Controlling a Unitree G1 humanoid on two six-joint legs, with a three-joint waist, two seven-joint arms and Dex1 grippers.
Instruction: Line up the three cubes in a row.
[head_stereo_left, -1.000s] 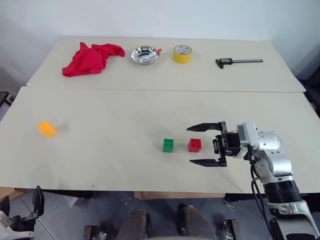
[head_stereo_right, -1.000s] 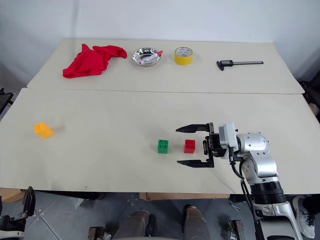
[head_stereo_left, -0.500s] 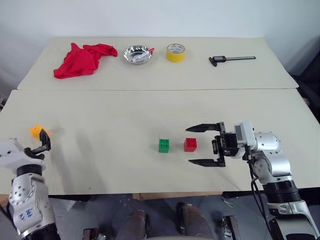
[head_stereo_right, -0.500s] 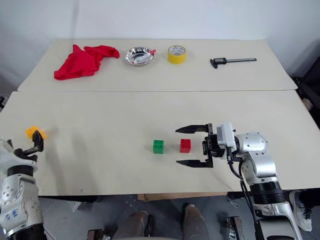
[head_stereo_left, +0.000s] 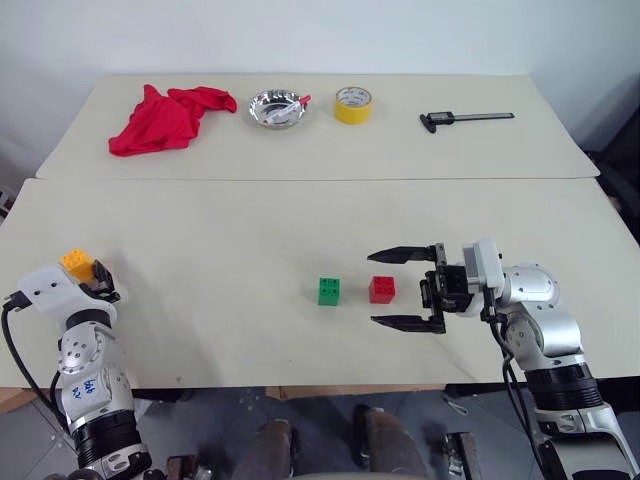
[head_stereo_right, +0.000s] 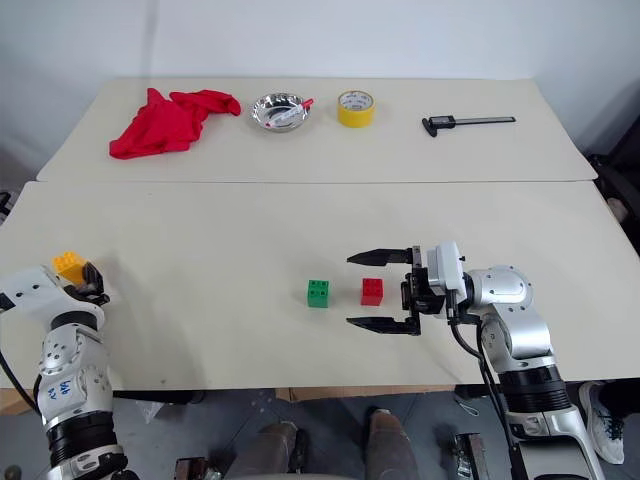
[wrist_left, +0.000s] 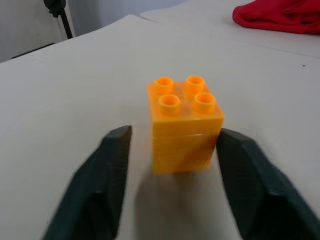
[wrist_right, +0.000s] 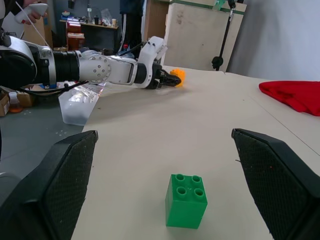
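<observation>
My left gripper has its fingers around the orange-yellow cube but still needs to close on it. It will later let go of that cube on the table (head_stereo_left: 279, 294) next to the green cube, opposite the red cube.
The orange-yellow cube (head_stereo_left: 77, 263) stands at the near table's far left, close to the edge. My left gripper (head_stereo_left: 96, 279) points level at it, and in the left wrist view its two black fingers (wrist_left: 116, 165) are on either side of that cube (wrist_left: 185, 125), not yet closed on it, and the cube rests on the table. The green cube (head_stereo_left: 329, 290) and the red cube (head_stereo_left: 381, 289) sit side by side at the middle of the table, a small gap apart. Just right of the red cube, my right gripper (head_stereo_left: 400, 288) is wide open and level, holding nothing. The green cube (wrist_right: 186, 200) is in the right wrist view.
On the far table lie a red cloth (head_stereo_left: 165, 115), a metal bowl (head_stereo_left: 277, 107), a yellow tape roll (head_stereo_left: 351, 104) and a black caliper (head_stereo_left: 465, 119). A seam (head_stereo_left: 300, 180) separates the two tables. The near table's front edge (head_stereo_left: 250, 385) runs close to both arms.
My left arm rose from below the table's front left corner, reached the orange-yellow cube, and its fingers are now on either side of it. The right arm stayed put; the camera shifted slightly.
</observation>
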